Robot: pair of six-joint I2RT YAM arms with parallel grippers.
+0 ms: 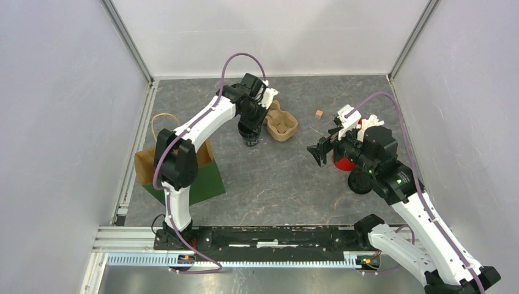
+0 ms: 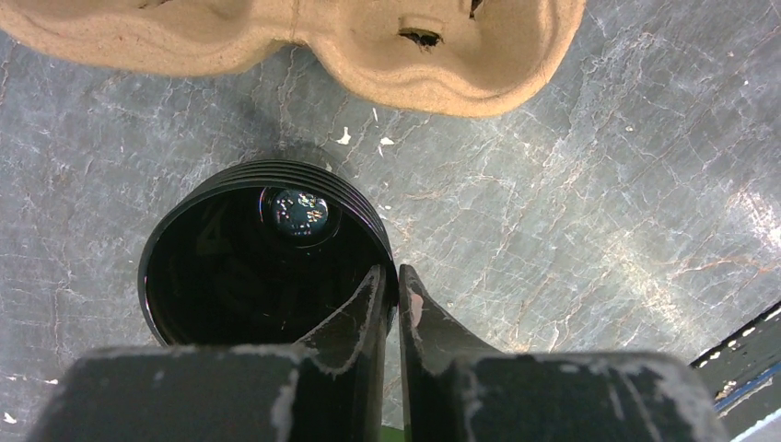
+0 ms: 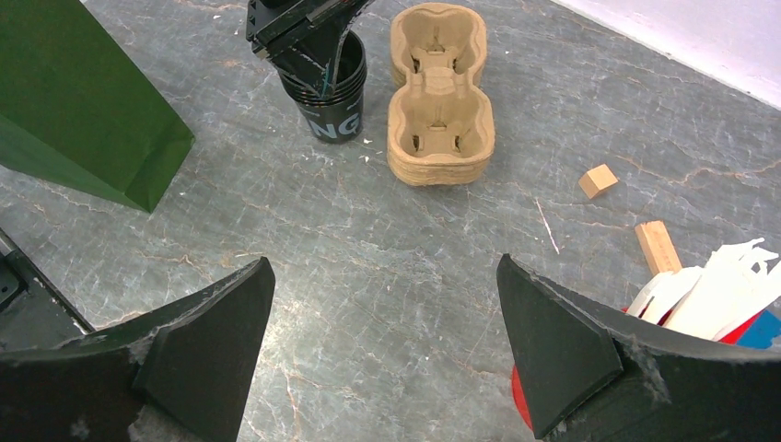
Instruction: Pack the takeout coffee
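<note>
Next, my left gripper lets go of the black cup on the bare grey table (image 1: 277, 188) (image 2: 511, 265) between the pulp carrier tray and black rail.
For the takeout coffee (image 1: 250, 137) there is a stack of empty black cups with white lettering, standing upright on the grey table just left of the pulp carrier tray (image 1: 281, 122). In the left wrist view I look down into the stack's dark inside (image 2: 239, 285). My left gripper (image 2: 398, 272) straddles its ribbed rim, one finger inside and one outside, nearly closed on the wall. In the right wrist view the stack (image 3: 333, 115) shows with the left gripper (image 3: 308, 37) on top. My right gripper (image 3: 382, 267) hangs wide open over bare table, holding nothing, at mid right in the top view (image 1: 319, 153).
A green and brown paper bag (image 1: 183, 171) stands at the left, its green side (image 3: 74, 101) in the right wrist view. A red cup of white sticks (image 3: 718, 295) sits under the right wrist. Two small wooden blocks (image 3: 598, 180) lie nearby. A round black object (image 1: 358, 182) rests beside the right arm.
</note>
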